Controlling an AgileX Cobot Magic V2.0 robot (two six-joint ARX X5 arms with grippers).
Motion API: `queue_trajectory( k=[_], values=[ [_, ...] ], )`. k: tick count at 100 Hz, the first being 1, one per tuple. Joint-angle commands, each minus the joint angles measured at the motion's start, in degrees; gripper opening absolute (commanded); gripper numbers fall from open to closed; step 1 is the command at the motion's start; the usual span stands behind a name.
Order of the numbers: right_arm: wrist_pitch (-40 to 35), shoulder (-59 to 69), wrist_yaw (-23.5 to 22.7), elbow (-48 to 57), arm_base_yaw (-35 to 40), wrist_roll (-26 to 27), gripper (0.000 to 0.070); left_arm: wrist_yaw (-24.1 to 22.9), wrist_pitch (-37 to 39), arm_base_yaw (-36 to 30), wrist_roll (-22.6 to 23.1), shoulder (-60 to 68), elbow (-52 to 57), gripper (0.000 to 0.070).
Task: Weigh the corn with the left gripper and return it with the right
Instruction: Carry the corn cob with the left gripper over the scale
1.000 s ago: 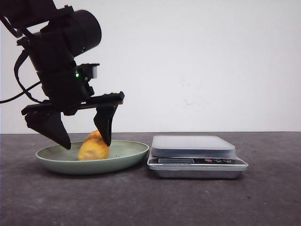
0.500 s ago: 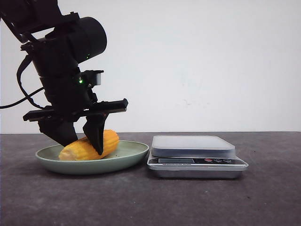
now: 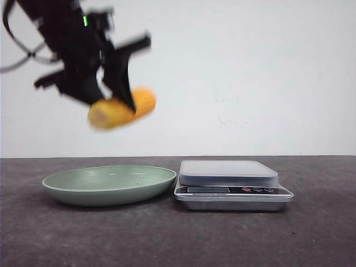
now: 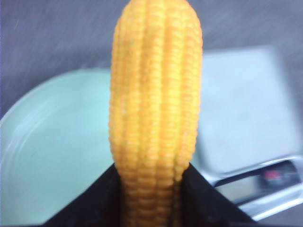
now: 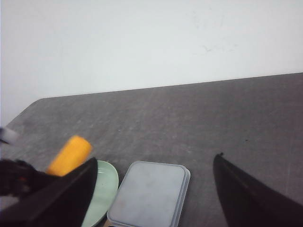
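Note:
Next, my left gripper sets the corn down and lets go of it on the scale's flat grey platform [image 3: 213, 166] [image 4: 238, 112], slightly toward the green plate.
The corn [image 3: 123, 109], a stubby yellow-orange cob, hangs tilted high above the green plate [image 3: 67, 179], with my left gripper [image 3: 113, 104] shut on it. In the left wrist view the corn [image 4: 156, 94] sticks out between the two black fingers [image 4: 94, 205], over the plate [image 4: 47, 156] and the scale [image 4: 241, 118]. My right gripper [image 5: 155, 158] is open with nothing in it, off to the side, away from the scale [image 5: 151, 194]; from there the corn [image 5: 70, 154] shows past one finger. The right gripper is out of the front view.
A silver kitchen scale [image 3: 229, 179] with a flat grey platform stands just right of the plate on the dark table. The plate [image 5: 106, 182] holds nothing. A white wall closes the back.
My left gripper closed on the corn in the plate and has lifted it well up, slightly right. The plate is left bare.

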Motion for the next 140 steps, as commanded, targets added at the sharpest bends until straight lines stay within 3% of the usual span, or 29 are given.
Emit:
queue_trajectory(
  k=[1,23,40,56,75,140],
  values=[
    [0.85,0.15,0.09,1.09,0.17,-0.48,0.0492,1.64,0.44,-1.27,-2.29,-0.72,2.38,0.0003],
    [0.94,0.15,-0.07,1.09,0.2,-0.26,0.0492,1.57,4.63,-6.97,-7.52,0.9,9.73,0.0006],
    [0.94,0.15,0.09,1.09,0.2,-0.26,0.0492,-5.42,7.65,-12.7,-8.66,6.43,15.63,0.0007],
    [0.96,0.11,0.02,1.09,0.2,-0.26,0.0492,-6.12,8.41,-15.45,-10.91,13.35,19.98,0.0006],
    [-0.02,0.11,0.07,1.09,0.2,-0.26,0.0492,-8.2,10.4,-15.85,-18.99,20.22,20.35,0.0006],
    [-2.97,0.11,0.07,1.09,0.2,-0.28,0.0492,-11.93,6.49,-15.85,-19.39,30.86,20.35,0.0006]
  ],
)
